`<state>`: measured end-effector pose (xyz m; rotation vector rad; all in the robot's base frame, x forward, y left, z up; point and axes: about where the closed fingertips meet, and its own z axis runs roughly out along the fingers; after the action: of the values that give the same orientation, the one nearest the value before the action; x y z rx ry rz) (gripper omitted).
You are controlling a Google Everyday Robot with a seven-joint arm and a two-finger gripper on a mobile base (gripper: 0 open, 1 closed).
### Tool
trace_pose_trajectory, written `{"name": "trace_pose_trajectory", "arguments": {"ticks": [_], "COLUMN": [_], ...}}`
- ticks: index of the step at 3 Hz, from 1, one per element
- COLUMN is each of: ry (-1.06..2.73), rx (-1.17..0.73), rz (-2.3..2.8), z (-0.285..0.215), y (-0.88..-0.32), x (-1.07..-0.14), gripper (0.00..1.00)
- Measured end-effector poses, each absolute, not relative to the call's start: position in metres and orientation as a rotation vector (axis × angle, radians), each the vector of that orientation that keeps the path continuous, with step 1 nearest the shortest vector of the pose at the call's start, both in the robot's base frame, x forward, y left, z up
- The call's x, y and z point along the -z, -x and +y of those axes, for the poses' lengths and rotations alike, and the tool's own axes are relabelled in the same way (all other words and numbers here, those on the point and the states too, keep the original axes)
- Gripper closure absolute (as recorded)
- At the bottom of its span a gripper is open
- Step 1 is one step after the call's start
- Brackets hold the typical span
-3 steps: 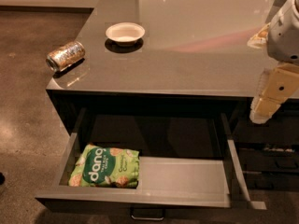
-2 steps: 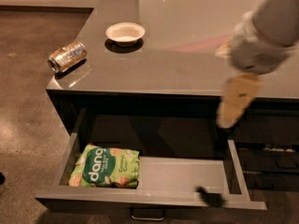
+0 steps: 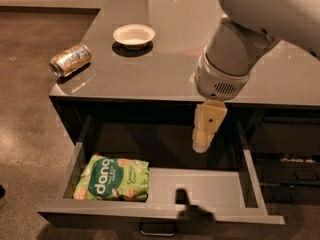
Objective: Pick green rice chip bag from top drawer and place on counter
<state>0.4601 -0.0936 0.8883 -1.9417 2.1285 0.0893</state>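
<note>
I will close my gripper on the green rice chip bag at its end point(image 3: 135, 177) nearest the middle of the drawer, away from the white lettering.
The green rice chip bag point(image 3: 112, 179) lies flat at the left end of the open top drawer point(image 3: 200, 189), its white "dang" lettering facing up. The drawer's metal pull handle point(image 3: 157, 230) shows at the bottom edge. My gripper point(image 3: 204, 134) hangs from the white arm over the drawer's middle-right, above the floor and to the right of the bag, apart from it. The counter point(image 3: 170, 59) is the glossy grey top above the drawer.
A shiny gold can point(image 3: 70, 60) lies on its side at the counter's left edge. A white bowl point(image 3: 133, 35) stands on the counter behind it. The arm's shadow point(image 3: 187, 204) falls on the drawer floor. Brown floor lies to the left.
The arm has swung in from the right edge toward the left and down, and now hangs over the drawer's middle-right. The bag, can and bowl have not moved.
</note>
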Motion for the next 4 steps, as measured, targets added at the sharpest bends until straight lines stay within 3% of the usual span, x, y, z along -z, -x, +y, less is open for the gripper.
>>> {"name": "trace_pose_trajectory", "arguments": {"ticks": [3, 4], "ry": [1.968, 1.994], "rx": [-0.332, -0.326], "rz": [2.148, 2.101], "z": [-0.003, 0.022], "y": [-0.480, -0.476], "x": [-0.738, -0.712], "gripper": [0.01, 0.19]}}
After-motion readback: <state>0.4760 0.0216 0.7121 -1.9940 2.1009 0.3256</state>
